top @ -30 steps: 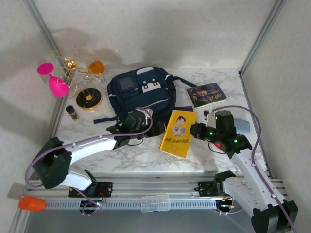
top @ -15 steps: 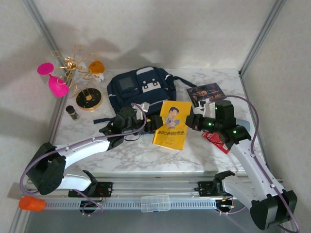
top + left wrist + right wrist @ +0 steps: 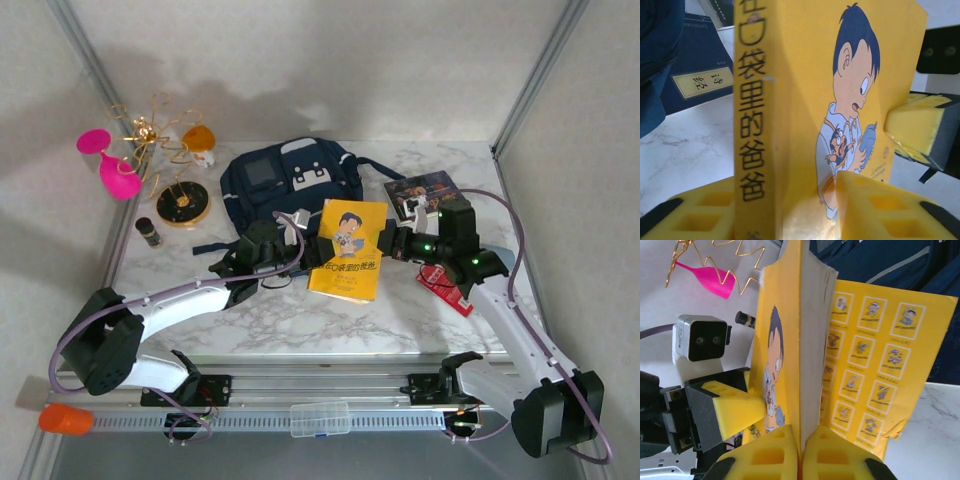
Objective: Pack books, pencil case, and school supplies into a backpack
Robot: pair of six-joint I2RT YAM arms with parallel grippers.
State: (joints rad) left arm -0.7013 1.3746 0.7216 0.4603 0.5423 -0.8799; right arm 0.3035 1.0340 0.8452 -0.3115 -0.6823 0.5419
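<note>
The yellow book's back cover is spreading open outside my right gripper's fingers. My right gripper needs to open and take both covers together along the book's page edge (image 3: 815, 350).
The yellow book (image 3: 348, 250) with the cartoon figure hangs above the table, just in front of the navy backpack (image 3: 290, 185). My right gripper (image 3: 388, 243) (image 3: 801, 440) is shut on its page edge, and the back cover (image 3: 880, 380) splays open beside it. My left gripper (image 3: 300, 244) (image 3: 785, 200) is shut on the spine side, foam pads against the spine and the front cover. The navy book (image 3: 695, 65) lies flat under it by the backpack. The dark glossy book (image 3: 425, 193) lies back right. The red packet (image 3: 447, 290) lies under my right arm.
A pink glass (image 3: 110, 165), a gold wire stand (image 3: 160, 130), a black and gold disc (image 3: 183, 203) and a small dark jar (image 3: 149, 232) crowd the back left. A clear plastic box (image 3: 320, 418) sits on the front rail. Walls close in on both sides.
My right gripper has lifted the yellow book and carried it left toward the backpack. My left gripper has narrowed its jaws onto the book's spine side.
</note>
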